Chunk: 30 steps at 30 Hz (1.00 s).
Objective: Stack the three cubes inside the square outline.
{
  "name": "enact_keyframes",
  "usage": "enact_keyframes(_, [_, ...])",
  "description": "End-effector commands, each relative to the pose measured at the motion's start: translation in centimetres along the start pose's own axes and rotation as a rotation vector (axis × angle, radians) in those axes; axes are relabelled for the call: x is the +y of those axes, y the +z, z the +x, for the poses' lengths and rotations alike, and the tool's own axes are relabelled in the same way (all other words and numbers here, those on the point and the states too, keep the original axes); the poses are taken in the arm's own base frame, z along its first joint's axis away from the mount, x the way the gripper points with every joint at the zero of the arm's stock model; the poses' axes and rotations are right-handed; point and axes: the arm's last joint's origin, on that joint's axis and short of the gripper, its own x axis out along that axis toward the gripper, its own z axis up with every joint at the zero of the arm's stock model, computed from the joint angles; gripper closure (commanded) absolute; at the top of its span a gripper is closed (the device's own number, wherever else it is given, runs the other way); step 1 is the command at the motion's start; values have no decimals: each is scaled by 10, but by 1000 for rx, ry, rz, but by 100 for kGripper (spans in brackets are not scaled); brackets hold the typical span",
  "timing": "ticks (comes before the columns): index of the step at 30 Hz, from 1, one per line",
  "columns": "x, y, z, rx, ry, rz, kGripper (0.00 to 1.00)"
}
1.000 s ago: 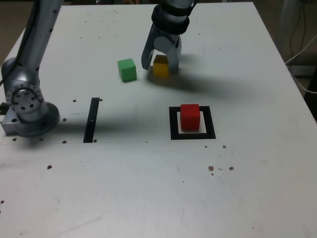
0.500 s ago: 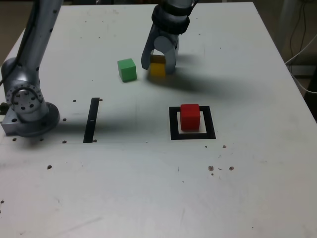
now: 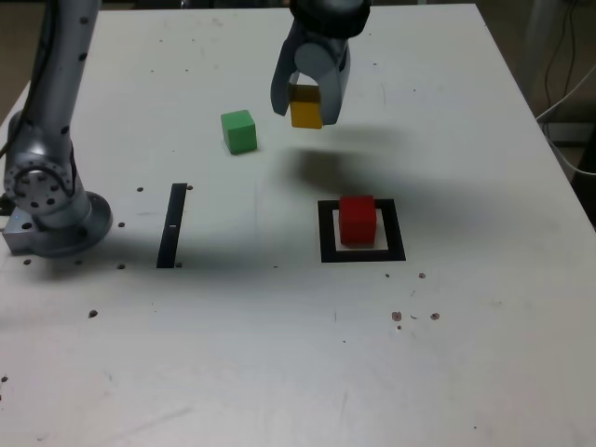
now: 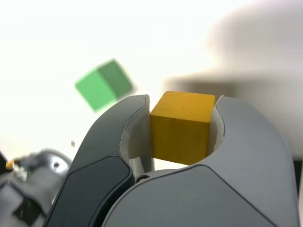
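Note:
The yellow cube will be released on top of the red cube (image 3: 364,199) inside the square outline.
My gripper (image 3: 306,110) is shut on the yellow cube (image 3: 305,112), holding it clear of the table at the back of the scene. The wrist view shows the yellow cube (image 4: 181,127) clamped between both fingers (image 4: 124,142). Its shadow falls on the table below. A green cube (image 3: 238,131) rests on the table to the exterior view's left of the gripper; in the wrist view the green cube (image 4: 103,84) appears blurred. The red cube (image 3: 357,220) sits inside the square outline (image 3: 362,253), nearer the front.
The arm's grey base (image 3: 47,209) stands at the exterior view's left. A narrow black strip (image 3: 171,226) lies on the white table (image 3: 298,354) between the base and the outline. Cables hang past the table's right edge.
The jaws closed on the yellow cube, then lifted it off the table and slightly toward the exterior view's right. The green and red cubes stayed put.

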Motion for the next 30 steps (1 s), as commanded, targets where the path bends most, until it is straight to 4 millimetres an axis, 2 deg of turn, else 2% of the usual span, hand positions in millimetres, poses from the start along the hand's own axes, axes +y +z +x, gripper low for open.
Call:
enact_keyframes(1, [-9, -2, -11, -12, -1, -8, 66])
enact_keyframes(12, [-55, 3, -42, -36, -64, -51, 67])
enact_keyframes(22, [-91, 14, -50, -56, -123, -114, 67])
enact_keyframes(30, [-106, 25, -49, -54, -131, -149, 67])
